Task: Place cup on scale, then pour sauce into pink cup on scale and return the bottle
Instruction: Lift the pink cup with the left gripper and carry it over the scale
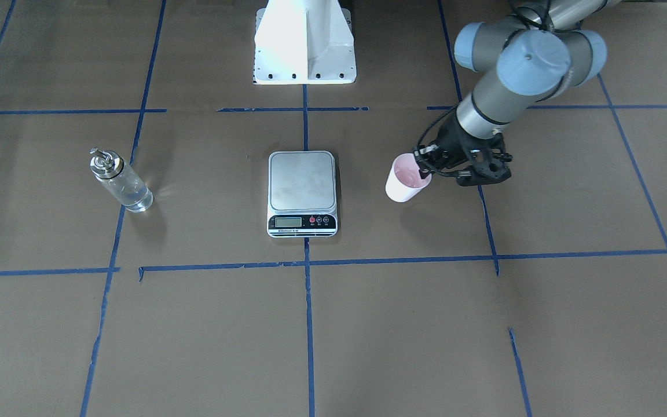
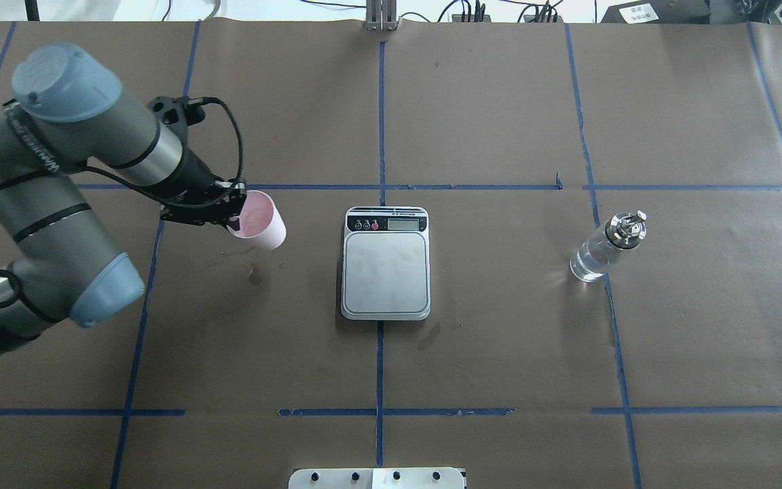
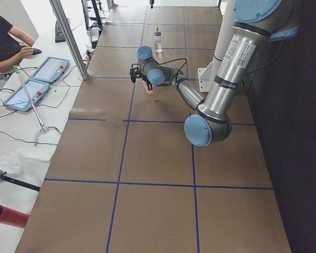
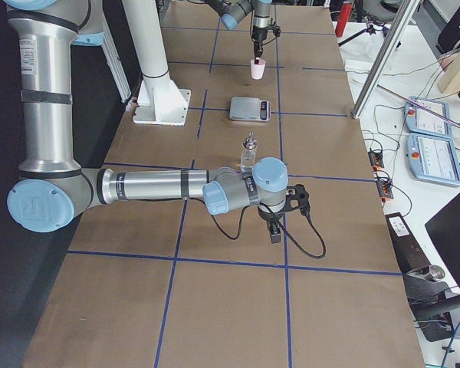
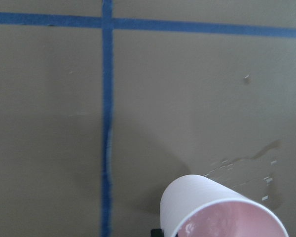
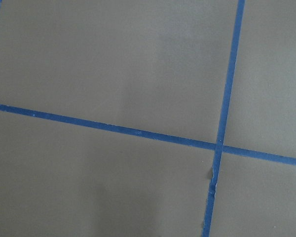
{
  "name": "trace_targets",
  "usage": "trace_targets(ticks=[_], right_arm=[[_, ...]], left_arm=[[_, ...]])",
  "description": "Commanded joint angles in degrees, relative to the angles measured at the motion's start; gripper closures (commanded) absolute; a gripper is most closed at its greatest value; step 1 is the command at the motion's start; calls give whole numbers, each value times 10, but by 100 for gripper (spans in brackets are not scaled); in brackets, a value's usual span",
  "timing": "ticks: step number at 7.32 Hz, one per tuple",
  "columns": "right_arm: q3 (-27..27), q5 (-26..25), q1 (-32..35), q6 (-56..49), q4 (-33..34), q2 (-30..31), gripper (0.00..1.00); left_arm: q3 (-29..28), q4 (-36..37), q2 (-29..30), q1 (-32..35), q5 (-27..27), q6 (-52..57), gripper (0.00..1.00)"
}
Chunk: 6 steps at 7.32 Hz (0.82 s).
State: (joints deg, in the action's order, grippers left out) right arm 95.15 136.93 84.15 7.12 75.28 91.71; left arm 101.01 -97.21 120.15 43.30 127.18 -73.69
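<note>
My left gripper has the pale pink cup. It will let go of the cup on the middle of the scale's bare steel platform (image 1: 301,182).
My left gripper (image 1: 427,166) is shut on the rim of the pale pink cup (image 1: 404,180), one finger inside and one outside. It holds the cup tilted, just above the paper and apart from the scale, on its left in the overhead view (image 2: 261,221). The cup fills the lower right of the left wrist view (image 5: 212,207). The scale (image 2: 385,265) sits at the table's centre with a bare steel platform. The clear glass bottle (image 2: 607,248) stands upright to the right of the scale. My right gripper (image 4: 274,230) shows clearly only in the exterior right view, well above the table; I cannot tell its state.
The table is covered in brown paper with blue tape lines. A small stain (image 2: 253,274) marks the paper below the cup. The white robot base (image 1: 304,40) stands behind the scale. A seated person (image 3: 5,37) and tablets are beside the table.
</note>
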Motion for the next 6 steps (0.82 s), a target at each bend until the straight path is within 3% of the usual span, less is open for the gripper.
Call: trace_targets(ticks=[1, 2, 6], right_arm=[[4, 15, 0, 1, -1, 0, 0], [6, 16, -1, 2, 0, 0, 0], [7, 34, -7, 0, 0, 0, 0]], left_arm=[[-72, 71, 155, -38, -14, -50, 100], [-104, 66, 190, -74, -38, -83, 100], [-100, 69, 185, -124, -94, -85, 100]])
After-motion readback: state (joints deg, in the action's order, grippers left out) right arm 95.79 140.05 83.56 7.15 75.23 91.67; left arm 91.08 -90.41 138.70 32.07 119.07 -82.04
